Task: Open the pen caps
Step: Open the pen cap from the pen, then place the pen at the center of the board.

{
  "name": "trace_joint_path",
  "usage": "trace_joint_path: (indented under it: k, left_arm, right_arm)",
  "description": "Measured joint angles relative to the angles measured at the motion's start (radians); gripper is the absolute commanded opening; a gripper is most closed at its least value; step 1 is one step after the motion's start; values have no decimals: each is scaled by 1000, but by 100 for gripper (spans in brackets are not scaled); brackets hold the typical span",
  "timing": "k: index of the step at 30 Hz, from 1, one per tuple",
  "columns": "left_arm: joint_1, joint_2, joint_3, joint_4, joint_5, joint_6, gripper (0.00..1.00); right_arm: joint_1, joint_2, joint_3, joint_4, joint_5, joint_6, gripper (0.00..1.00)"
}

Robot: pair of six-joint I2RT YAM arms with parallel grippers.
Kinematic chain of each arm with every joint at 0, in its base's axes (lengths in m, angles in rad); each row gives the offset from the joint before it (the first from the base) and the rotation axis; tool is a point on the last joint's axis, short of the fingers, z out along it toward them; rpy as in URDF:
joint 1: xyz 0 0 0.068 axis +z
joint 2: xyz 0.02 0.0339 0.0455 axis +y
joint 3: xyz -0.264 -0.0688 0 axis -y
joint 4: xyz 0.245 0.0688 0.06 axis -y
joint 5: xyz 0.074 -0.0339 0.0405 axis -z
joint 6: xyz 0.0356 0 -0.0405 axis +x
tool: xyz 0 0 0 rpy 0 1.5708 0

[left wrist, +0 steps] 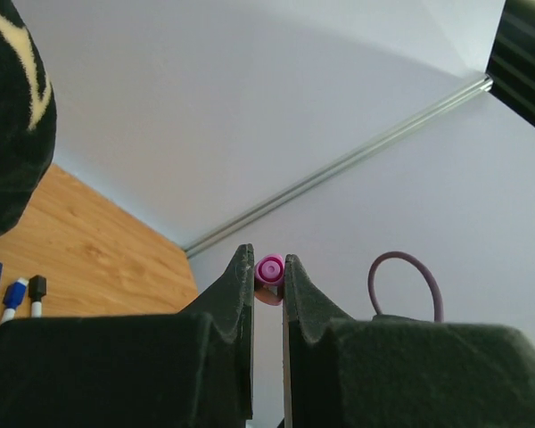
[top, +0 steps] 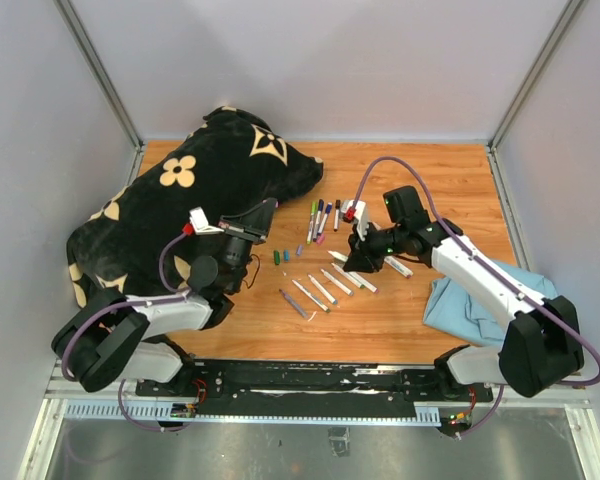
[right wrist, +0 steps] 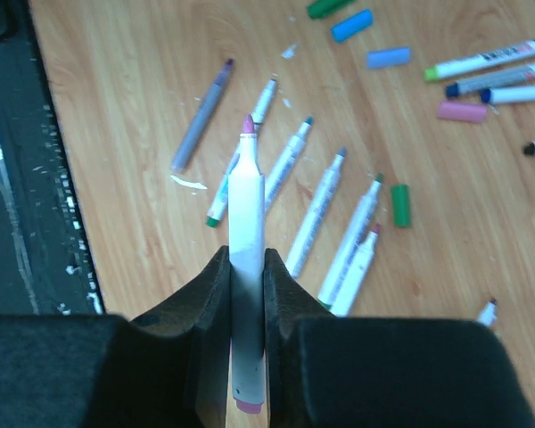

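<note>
Next, my right gripper releases the white marker, which hangs over the table now, on the wood (top: 407,256) beside the pair of markers nearest the blue cloth.
My left gripper (left wrist: 269,266) is shut on a pink pen cap (left wrist: 270,268), pinched end-on between its fingertips and held up in the air. In the top view this gripper (top: 268,208) hovers by the black cushion. My right gripper (right wrist: 247,257) is shut on a white marker (right wrist: 247,201) whose pink tip is bare; it hangs over the table (top: 358,248). Loose caps lie on the wood: green (right wrist: 399,204), pink (right wrist: 462,111), blue (right wrist: 351,24). Several uncapped markers (top: 325,283) lie in a row. Several capped markers (top: 320,215) lie farther back.
A black cushion with a cream flower print (top: 195,195) fills the table's back left. A blue cloth (top: 480,298) lies under the right arm at the front right. Grey walls enclose the wooden table (top: 430,180) on three sides.
</note>
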Motion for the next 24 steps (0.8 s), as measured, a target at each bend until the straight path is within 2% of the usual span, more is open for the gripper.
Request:
trace_joint_path:
  k: [6,11,17,24]
  left_arm:
    - [3,-105,-6,-116,104,66,0]
    - [4,-240,-43,-287,244,136,0]
    - [4,-383,-96,-478,370,211,0]
    - [4,-479,-154,-566,430,246,0]
  right_arm:
    - [-64,-12,-14,25,179,12,1]
    - [-185,14,-23,56,326,32,1]
    - [-309,57,-23,63,386,34,1]
    - [-394,80,-22,68,401,34,1]
